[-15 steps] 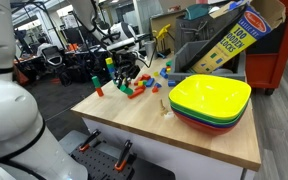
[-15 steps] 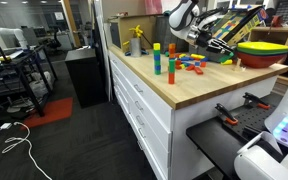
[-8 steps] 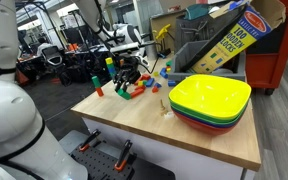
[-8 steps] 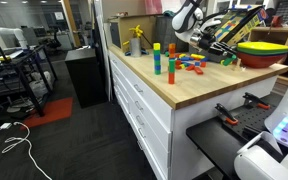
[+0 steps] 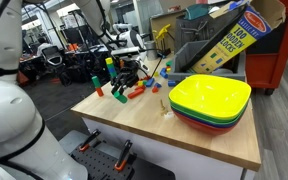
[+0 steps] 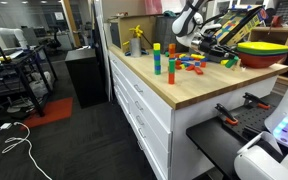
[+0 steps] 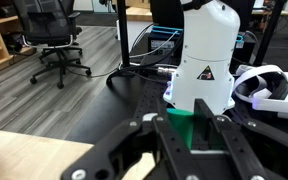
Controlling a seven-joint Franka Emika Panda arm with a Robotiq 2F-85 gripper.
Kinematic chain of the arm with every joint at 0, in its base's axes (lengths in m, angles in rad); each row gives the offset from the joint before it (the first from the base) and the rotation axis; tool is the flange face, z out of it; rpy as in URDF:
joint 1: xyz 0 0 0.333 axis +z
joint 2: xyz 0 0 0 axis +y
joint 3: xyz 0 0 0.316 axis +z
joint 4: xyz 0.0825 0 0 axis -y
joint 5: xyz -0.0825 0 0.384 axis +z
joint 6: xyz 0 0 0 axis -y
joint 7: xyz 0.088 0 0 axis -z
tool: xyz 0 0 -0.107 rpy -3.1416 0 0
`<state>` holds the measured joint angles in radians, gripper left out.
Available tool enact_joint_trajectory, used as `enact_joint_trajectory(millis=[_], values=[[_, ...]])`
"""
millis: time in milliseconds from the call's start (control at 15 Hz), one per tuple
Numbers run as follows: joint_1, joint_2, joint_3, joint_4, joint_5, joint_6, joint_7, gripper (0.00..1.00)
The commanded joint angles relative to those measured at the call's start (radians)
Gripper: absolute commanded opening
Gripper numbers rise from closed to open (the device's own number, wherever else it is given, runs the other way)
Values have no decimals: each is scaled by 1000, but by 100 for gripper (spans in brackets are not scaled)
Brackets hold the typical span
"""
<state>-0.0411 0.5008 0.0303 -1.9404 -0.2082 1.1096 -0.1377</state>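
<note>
My gripper should set the green block upright on the bare wood (image 5: 118,111) close to the edge of the table that faces my base.
In the wrist view my gripper (image 7: 192,138) is shut on a green block (image 7: 187,124), which sits between the two black fingers. In both exterior views the gripper (image 5: 125,74) (image 6: 190,36) is low over the wooden table (image 5: 184,135) beside a pile of coloured blocks (image 5: 138,88) (image 6: 194,62). An orange block (image 5: 98,91) stands at the table's corner near the pile. Two small block towers (image 6: 170,70) (image 6: 156,57) stand upright toward the table's front edge.
A stack of bowls with a yellow one on top (image 5: 210,97) (image 6: 262,48) takes up one side of the table. A small wooden piece (image 5: 165,107) lies next to it. A yellow object in a metal cup (image 6: 136,41) stands at the back. A cardboard box (image 5: 234,35) leans behind the bowls.
The gripper has shifted a little away from the block pile, still shut on the green block. The blocks and the bowls have not moved.
</note>
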Motion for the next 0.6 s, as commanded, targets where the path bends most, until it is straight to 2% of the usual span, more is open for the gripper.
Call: enact_joint_trajectory(millis=[0, 533], values=[[-14, 34, -3, 49, 44, -55, -36, 8], [-32, 80, -6, 72, 126, -71, -50, 8]])
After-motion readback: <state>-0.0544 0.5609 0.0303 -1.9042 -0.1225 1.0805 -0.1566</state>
